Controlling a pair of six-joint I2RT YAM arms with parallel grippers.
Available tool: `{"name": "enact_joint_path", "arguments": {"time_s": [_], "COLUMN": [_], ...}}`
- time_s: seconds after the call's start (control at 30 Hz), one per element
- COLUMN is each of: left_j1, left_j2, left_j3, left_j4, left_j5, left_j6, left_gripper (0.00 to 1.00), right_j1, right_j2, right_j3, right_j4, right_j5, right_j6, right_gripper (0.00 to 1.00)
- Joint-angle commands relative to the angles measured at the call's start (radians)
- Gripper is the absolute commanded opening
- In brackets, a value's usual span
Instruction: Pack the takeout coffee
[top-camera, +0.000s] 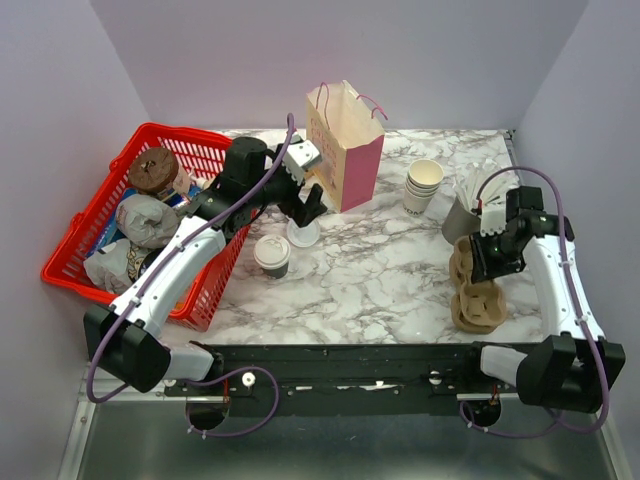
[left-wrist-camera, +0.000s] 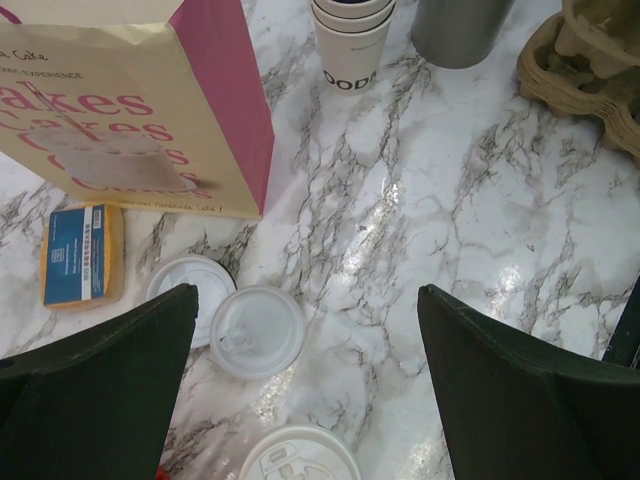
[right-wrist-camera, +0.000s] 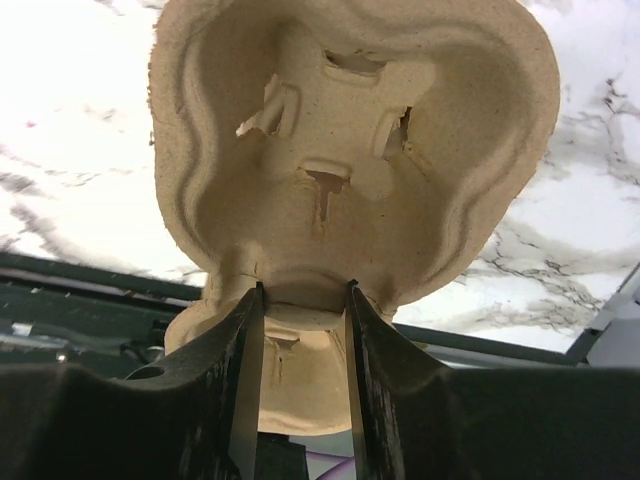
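My right gripper has the brown pulp cup carrier. It will let go of it on the bare marble (top-camera: 431, 282) close beside the carrier stack, on the coffee side.
The takeout coffee (top-camera: 272, 256), a small cream cup with a dark band and a white lid, stands on the marble table left of centre; its lid (left-wrist-camera: 300, 456) shows at the bottom of the left wrist view. My left gripper (top-camera: 312, 205) hangs open just behind it, over two loose white lids (left-wrist-camera: 255, 330), with nothing between its fingers (left-wrist-camera: 120, 370). On the right lies a brown pulp cup carrier (top-camera: 477, 292). My right gripper (right-wrist-camera: 305, 290) is shut on the carrier's (right-wrist-camera: 350, 150) middle ridge.
A pink and cream paper bag (top-camera: 345, 145) stands at the back centre. A red basket (top-camera: 75, 245) of wrapped food sits at the left. A stack of cream cups (top-camera: 423, 185) and a grey cup of white sticks (top-camera: 466, 212) stand back right. An orange and blue packet (left-wrist-camera: 82, 255) lies by the bag.
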Motion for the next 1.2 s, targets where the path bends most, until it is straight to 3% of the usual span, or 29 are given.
{"name": "enact_joint_path", "arguments": {"time_s": [0.0,0.4,0.63,0.8,1.0,1.17], "left_j1": [0.0,0.0,0.002,0.011,0.025,0.028], "left_j2": [0.022,0.049,0.066,0.059,0.036,0.031], "left_j3": [0.06,0.109,0.16,0.169,0.155,0.155], "left_j4": [0.02,0.001,-0.034,-0.059,-0.049,-0.046], "left_j5": [-0.034,-0.055,-0.086,-0.112,-0.14,-0.141], "left_j6": [-0.021,-0.02,0.031,0.062,0.073,0.074], "left_gripper": [0.99,0.99,0.99,0.99,0.99,0.99], "right_j1": [-0.005,0.061,0.319,0.403,0.412,0.453], "right_j2": [-0.057,-0.132,-0.078,0.0,0.132,0.198], "right_j3": [0.026,0.079,0.133,0.164,0.243,0.24], "right_j4": [-0.086,-0.1,-0.04,0.002,0.085,0.151], "right_j5": [-0.172,-0.354,-0.32,-0.299,-0.358,-0.315], "right_j6": [-0.105,-0.202,-0.203,-0.209,-0.037,0.073], "right_gripper": [0.01,0.0,0.01,0.01,0.0,0.01]}}
